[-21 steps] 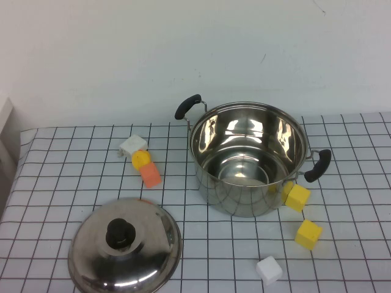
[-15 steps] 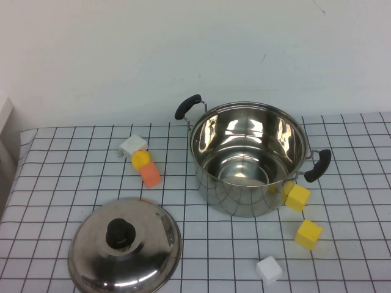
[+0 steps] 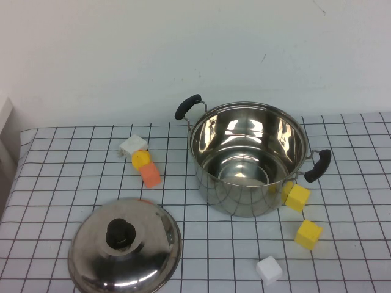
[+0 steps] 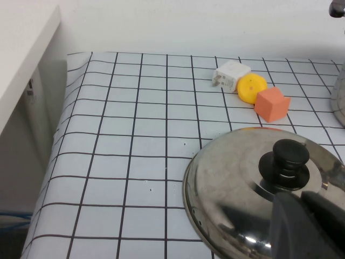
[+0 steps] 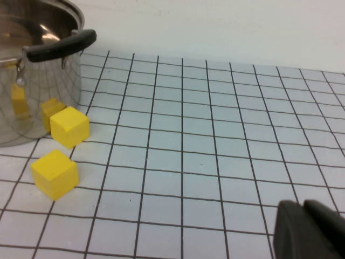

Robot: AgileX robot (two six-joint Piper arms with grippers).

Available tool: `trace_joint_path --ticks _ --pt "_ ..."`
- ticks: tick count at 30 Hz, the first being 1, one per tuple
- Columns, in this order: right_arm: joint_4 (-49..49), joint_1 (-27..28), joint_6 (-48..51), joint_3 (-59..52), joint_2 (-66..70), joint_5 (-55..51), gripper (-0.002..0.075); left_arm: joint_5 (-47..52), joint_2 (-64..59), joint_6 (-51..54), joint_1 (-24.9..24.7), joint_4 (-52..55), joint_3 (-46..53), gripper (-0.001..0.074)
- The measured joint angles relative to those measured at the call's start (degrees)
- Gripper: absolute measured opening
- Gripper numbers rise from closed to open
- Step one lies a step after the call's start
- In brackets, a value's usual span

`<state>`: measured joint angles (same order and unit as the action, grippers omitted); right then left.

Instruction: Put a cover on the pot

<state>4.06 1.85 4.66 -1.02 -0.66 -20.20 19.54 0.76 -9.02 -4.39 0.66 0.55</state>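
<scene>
Next, my left gripper goes to the lid's black knob (image 3: 120,232) (image 4: 290,155) and closes there, because the lid has to be lifted onto the pot.
The shiny steel pot (image 3: 247,157) stands open and empty at the table's middle right, with black handles at its far left and near right. It shows in the right wrist view (image 5: 32,75). The domed steel lid (image 3: 124,247) with a black knob lies on the table at the near left. My left gripper (image 4: 299,197) hangs just short of the lid's knob (image 4: 284,160) in the left wrist view, fingers together, holding nothing. My right gripper (image 5: 302,204) is shut and empty over bare table to the right of the pot. Neither gripper shows in the high view.
A white block (image 3: 132,145), a yellow round piece (image 3: 142,159) and an orange block (image 3: 149,175) lie left of the pot. Two yellow cubes (image 3: 297,196) (image 3: 308,234) and a white cube (image 3: 269,270) lie near its right front. The table's left edge (image 4: 59,145) is close to the lid.
</scene>
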Motion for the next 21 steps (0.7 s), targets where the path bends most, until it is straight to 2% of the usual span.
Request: trace_joint_path --ticks 15,21 --pt "0.0 0.0 0.0 0.0 0.0 0.0 0.0009 0.0 0.0 0.0 0.0 0.0 0.0 -0.0001" --pt "0.0 0.0 0.0 0.0 0.0 0.0 0.0009 -5.3 0.0 0.0 0.0 -0.1 0.6 -0.0001"
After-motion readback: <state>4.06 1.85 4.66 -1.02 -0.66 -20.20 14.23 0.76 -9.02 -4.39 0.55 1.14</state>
